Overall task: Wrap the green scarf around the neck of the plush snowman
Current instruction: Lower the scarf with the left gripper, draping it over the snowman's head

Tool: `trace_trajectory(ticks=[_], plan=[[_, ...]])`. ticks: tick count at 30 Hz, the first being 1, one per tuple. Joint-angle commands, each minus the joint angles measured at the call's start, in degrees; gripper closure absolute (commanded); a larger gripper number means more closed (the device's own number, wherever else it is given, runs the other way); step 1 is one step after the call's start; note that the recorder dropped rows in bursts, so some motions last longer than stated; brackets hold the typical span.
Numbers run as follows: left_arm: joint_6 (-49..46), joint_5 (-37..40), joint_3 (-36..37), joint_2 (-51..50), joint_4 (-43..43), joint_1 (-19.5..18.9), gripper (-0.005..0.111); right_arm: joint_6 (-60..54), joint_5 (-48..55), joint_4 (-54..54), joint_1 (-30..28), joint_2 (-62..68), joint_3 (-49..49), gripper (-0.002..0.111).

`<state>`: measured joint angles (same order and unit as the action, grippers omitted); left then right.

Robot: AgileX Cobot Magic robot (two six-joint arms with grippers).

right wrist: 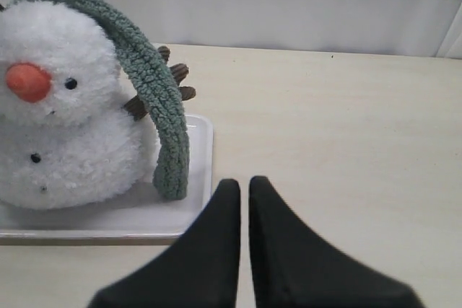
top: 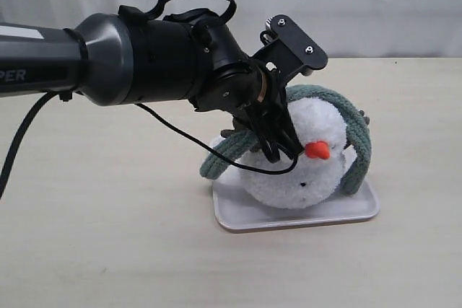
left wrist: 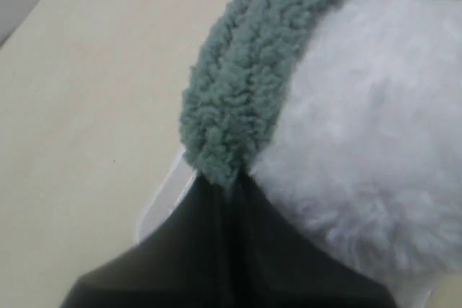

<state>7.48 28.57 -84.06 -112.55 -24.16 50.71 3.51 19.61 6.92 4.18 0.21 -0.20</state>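
Next, I release the green scarf against the snowman's fluffy side nearest my left arm (top: pixel 260 155), above the white tray, with my left gripper.
The plush snowman (top: pixel 307 174) stands on a white tray (top: pixel 242 216), orange nose towards the camera. The green scarf (top: pixel 359 138) arches over the top of its head, not in the neck crease. One end hangs down the right side to the tray; the other end (top: pixel 216 160) droops on the left. My left gripper (top: pixel 278 146) is shut on the scarf (left wrist: pixel 245 84) right against the white fluff (left wrist: pixel 368 128). My right gripper (right wrist: pixel 244 187) is shut and holds nothing, a short way off the tray's corner (right wrist: pixel 201 142), facing the snowman (right wrist: pixel 65 142) and the hanging scarf (right wrist: pixel 155 106).
The left arm's dark body and a black cable (top: pixel 180 135) reach in from the left over the beige table (top: pixel 108 236). A brown twig arm (right wrist: pixel 173 73) sticks out behind the scarf. A pale curtain (top: pixel 361 5) closes the back.
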Motion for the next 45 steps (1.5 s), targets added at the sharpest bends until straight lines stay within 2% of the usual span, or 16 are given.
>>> trace_trajectory(ticks=[1,11,16,24,27,33,36,45], plan=[[0.6,2.6,-0.3,0.2,4.1,-0.1,0.107,-0.5,0.0,0.0,-0.2,-0.2,0.2,0.104],[3.3,2.9,-0.3,-0.2,8.8,-0.1,0.107,-0.5,0.0,0.0,-0.2,-0.2,0.2,0.104],[3.3,-0.3,-0.3,-1.9,10.3,-0.1,0.107,-0.5,0.0,0.0,-0.2,-0.2,0.2,0.104],[6.3,-3.7,-0.3,-2.4,8.4,-0.1,0.106,-0.5,0.0,0.0,-0.2,-0.2,0.2,0.104],[6.3,-3.6,-0.3,-2.4,8.4,-0.4,0.099,-0.5,0.0,0.0,-0.2,-0.2,0.2,0.104],[6.2,-3.2,-0.3,-2.3,7.7,-1.7,0.061,-0.5,0.0,0.0,-0.2,-0.2,0.2,0.104],[6.2,-1.6,-0.3,-1.6,5.0,-1.9,0.051,-0.5,0.0,0.0,-0.2,-0.2,0.2,0.104],[2.7,6.5,-0.3,8.5,3.7,-1.9,0.050,-0.5,0.0,0.0,-0.2,-0.2,0.2,0.104]])
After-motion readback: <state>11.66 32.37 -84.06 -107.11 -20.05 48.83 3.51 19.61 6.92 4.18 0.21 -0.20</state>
